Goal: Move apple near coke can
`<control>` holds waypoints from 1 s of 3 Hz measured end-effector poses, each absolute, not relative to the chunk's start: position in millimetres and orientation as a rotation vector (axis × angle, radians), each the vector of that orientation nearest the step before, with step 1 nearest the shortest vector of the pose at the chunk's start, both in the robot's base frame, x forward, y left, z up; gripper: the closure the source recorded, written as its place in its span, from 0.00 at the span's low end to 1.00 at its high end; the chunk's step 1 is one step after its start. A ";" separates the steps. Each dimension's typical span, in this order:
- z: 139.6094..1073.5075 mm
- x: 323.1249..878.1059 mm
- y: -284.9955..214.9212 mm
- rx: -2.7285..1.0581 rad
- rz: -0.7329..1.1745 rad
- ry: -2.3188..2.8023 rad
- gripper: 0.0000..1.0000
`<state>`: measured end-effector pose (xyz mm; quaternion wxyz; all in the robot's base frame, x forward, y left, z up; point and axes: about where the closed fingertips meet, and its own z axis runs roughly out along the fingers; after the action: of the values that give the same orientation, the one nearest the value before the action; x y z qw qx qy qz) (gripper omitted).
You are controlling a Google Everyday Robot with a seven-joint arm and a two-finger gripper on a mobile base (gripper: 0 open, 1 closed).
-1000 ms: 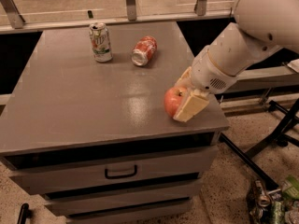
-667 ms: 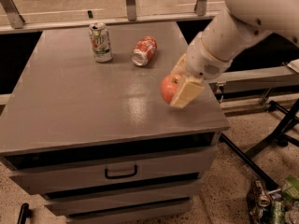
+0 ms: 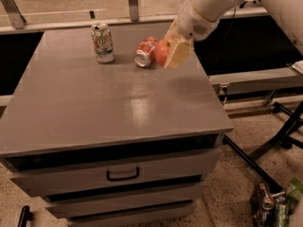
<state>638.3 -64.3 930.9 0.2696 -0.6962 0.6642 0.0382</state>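
The robot's gripper needs to let go of the apple on the grey cabinet top beside the coke can (image 3: 168, 54), away from the soda can.
The red-orange apple (image 3: 162, 54) is held in my gripper (image 3: 171, 51), whose tan fingers (image 3: 178, 54) are closed around it. It hangs just above the grey cabinet top (image 3: 109, 98), right beside the coke can (image 3: 145, 51). The red coke can lies on its side near the back of the top, its silver end facing front left. The apple sits just right of the can, touching it or nearly so. My white arm (image 3: 208, 6) comes in from the upper right.
A white and green soda can (image 3: 102, 42) stands upright at the back left of the top. The cabinet has a drawer with a black handle (image 3: 122, 175). Black metal legs (image 3: 279, 136) and some litter (image 3: 272, 202) are on the floor to the right.
My gripper has carried the apple from the front right of the top, back and to the left, up beside the coke can.
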 end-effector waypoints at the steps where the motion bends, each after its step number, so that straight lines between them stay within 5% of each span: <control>1: 941.2 686.8 -70.4 -1.817 0.069 1.782 1.00; 3: 906.9 736.0 -96.4 -1.702 0.157 1.826 1.00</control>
<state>736.0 -96.4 906.9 0.3147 -0.6459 0.6930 0.0598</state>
